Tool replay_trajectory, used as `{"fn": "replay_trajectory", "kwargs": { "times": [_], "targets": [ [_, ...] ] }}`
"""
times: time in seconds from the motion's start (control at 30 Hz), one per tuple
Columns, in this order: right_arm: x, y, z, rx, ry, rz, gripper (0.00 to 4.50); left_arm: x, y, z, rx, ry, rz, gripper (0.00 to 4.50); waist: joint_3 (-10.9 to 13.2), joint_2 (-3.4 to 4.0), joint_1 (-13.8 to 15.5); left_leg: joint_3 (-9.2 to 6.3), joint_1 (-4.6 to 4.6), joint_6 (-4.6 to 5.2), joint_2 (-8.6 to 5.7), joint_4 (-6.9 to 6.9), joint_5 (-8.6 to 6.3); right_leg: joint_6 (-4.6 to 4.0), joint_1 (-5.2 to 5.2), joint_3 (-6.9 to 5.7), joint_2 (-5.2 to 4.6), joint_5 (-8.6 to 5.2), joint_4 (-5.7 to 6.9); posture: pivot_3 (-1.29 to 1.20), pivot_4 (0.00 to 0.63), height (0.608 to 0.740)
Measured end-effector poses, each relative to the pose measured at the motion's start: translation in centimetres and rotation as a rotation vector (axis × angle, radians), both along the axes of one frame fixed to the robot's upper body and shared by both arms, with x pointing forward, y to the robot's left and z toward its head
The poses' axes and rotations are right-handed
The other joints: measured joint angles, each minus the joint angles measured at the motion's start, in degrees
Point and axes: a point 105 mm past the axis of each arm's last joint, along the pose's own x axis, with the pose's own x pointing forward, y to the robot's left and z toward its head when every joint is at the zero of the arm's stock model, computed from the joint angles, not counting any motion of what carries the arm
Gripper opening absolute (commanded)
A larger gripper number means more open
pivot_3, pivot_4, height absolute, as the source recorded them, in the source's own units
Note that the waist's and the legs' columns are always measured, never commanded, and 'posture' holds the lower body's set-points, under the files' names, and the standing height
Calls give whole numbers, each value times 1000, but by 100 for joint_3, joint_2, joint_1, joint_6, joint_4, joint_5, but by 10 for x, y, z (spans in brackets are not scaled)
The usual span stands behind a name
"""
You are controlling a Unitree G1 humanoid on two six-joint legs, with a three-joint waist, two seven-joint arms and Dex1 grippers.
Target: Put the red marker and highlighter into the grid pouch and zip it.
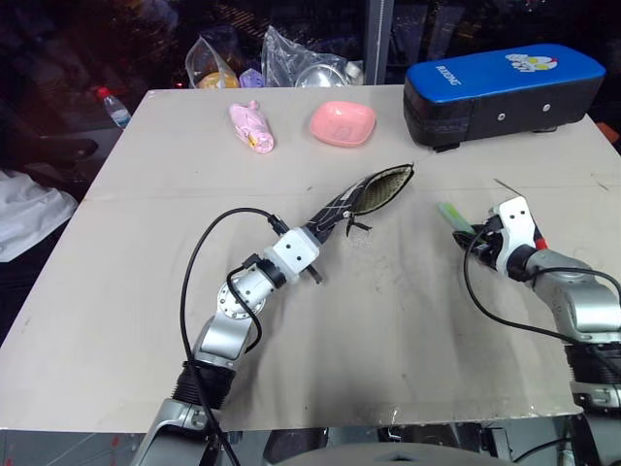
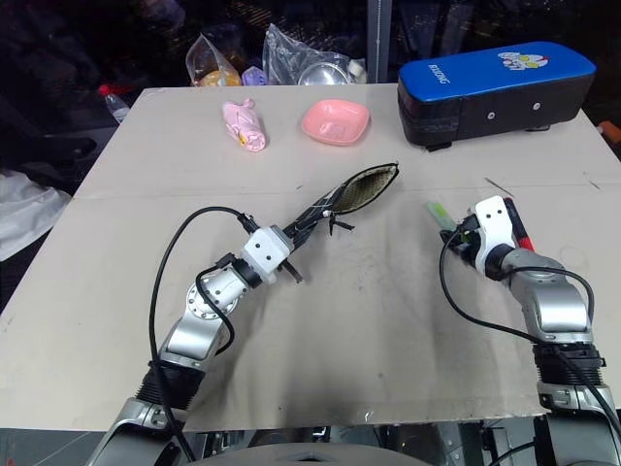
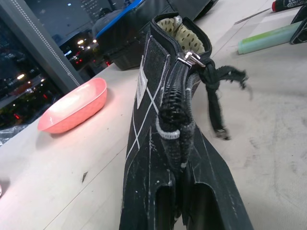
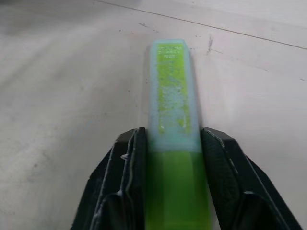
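My right gripper is to release the highlighter inside the wide-open opening of the grid pouch (image 1: 387, 193), against the pouch's pale lining.
My left gripper (image 1: 326, 226) is shut on the lower end of the grid pouch (image 1: 367, 196) and holds it tilted up off the table. The pouch's mouth (image 3: 180, 28) gapes open toward the right, with the zipper pull cord (image 3: 216, 91) dangling. To the right, the lime-green highlighter (image 4: 172, 91) lies flat on the table. My right gripper (image 4: 172, 141) is closed on its near end, one finger pressed on each side. The red marker (image 2: 519, 226) lies just beyond the right hand, mostly hidden by it.
A big blue-topped black case (image 1: 500, 87) stands at the back right. A pink dish (image 1: 343, 123) and a pink toy (image 1: 251, 127) lie at the back middle. Plastic bags (image 1: 301, 60) sit at the table's far edge (image 1: 194, 92).
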Motion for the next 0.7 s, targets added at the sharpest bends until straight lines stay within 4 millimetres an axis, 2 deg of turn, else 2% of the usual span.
{"fn": "replay_trajectory", "kwargs": {
  "times": [0.13, 0.2, 0.27, 0.3, 0.4, 0.47, 0.53, 0.7],
  "targets": [
    [-3, -2, 2, -18, -9, 4, 826, 0, 0, 0, -2, 1, -2, 0, 0, 0, -1, 0, 0, 1, 0, 1, 0, 1, 1, 0, 0, 0, 0, 0, 150, 737],
    [-4, -3, 10, -45, -32, 27, 826, 0, -1, 1, -4, 2, -7, 0, 0, 1, -8, 1, 0, 7, 0, 1, -4, 1, 0, 1, 1, 0, 0, 0, 150, 737],
    [-3, 3, 34, -90, -119, 94, 826, 0, -1, 1, -4, 1, -12, 0, 1, 1, -27, 1, 1, 9, 0, 1, -5, 1, 0, 1, 4, 0, 0, 0, 150, 737],
    [-2, 5, 40, -100, -142, 110, 826, 0, -2, 2, -3, 0, -15, 0, 1, 1, -33, 1, 1, 10, 1, 1, -5, 1, 0, 2, 6, 0, 1, 0, 150, 737],
    [-4, 31, 83, -184, -311, 284, 826, 0, -4, 4, 5, -5, -33, 0, 1, 1, -57, 0, 2, 10, 4, 0, -5, 1, -1, 1, 11, 0, 0, 0, 150, 737],
    [-9, 51, 103, -259, -411, 402, 826, 1, -5, 6, 6, -9, -38, 0, 1, 1, -56, 0, 2, 8, 5, 1, -4, 1, -1, 1, 13, 0, -1, 0, 150, 737],
    [-12, 59, 108, -315, -454, 462, 826, 1, -6, 5, 8, -8, -42, 0, 0, -2, -41, -1, 1, -1, 5, 1, 1, 1, 0, -1, 11, 0, -4, 0, 150, 737],
    [-13, 80, 96, -599, -532, 666, 826, 1, -5, 3, 15, 0, -47, 0, 1, -2, -15, 4, 0, -4, 2, 7, 2, 3, 0, 2, 7, 2, -3, 0, 150, 737]
  ]
}}
